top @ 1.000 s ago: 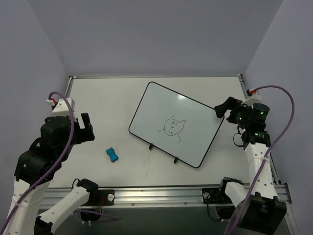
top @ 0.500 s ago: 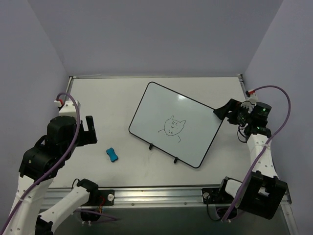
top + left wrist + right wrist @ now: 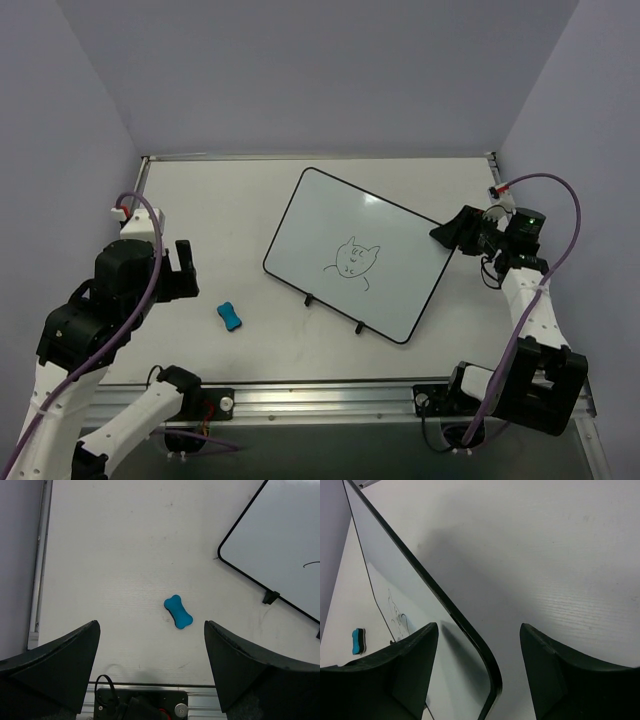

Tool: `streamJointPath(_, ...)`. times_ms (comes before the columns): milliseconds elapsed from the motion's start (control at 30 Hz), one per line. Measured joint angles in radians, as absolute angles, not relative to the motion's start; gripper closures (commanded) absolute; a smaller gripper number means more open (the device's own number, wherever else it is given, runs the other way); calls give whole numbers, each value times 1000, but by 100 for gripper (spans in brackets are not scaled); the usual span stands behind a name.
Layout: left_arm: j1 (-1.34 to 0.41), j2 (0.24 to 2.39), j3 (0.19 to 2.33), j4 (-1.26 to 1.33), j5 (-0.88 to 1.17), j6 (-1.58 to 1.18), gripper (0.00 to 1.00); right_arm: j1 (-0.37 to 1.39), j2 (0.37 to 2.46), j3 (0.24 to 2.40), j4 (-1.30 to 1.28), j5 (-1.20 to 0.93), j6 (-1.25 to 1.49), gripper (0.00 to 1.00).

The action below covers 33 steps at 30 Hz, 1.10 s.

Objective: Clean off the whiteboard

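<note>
The robot's left gripper needs to next move to the narrow middle [image 3: 229,316] [image 3: 178,612] of the blue eraser and close there, because the eraser's sides curve inward.
The whiteboard [image 3: 355,250] lies tilted in the middle of the table, with a black cat doodle [image 3: 350,262] and two black feet on its near edge. A small blue eraser [image 3: 230,316] lies left of it; it shows in the left wrist view [image 3: 178,612] and the right wrist view [image 3: 358,641]. My left gripper [image 3: 180,268] is open, above the table, left of and a little behind the eraser. My right gripper [image 3: 447,230] is closing at the board's right corner [image 3: 487,680]; that corner sits between the fingers without touching them.
The table's metal front rail [image 3: 330,397] and a black mount [image 3: 140,705] run along the near edge. Purple walls close in the left, right and back sides.
My left arm has settled slightly lower and nearer the eraser. My right gripper has moved left onto the board's right corner. The board and the eraser have not moved.
</note>
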State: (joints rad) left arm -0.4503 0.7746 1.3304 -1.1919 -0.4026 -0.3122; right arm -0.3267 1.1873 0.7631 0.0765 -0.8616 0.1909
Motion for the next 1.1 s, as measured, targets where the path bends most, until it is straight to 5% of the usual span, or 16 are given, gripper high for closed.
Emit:
streamJointPath(267, -450, 759, 1330, -1220, -402, -329, 6, -323, 1173, 697, 142, -861, 188, 38)
streamJointPath(867, -450, 760, 1302, -1224, -389, -354, 6, -292, 1079, 647, 207, -864, 166, 66)
streamJointPath(1100, -450, 779, 1295, -1224, -404, -425, 6, -263, 1042, 647, 214, -867, 147, 69)
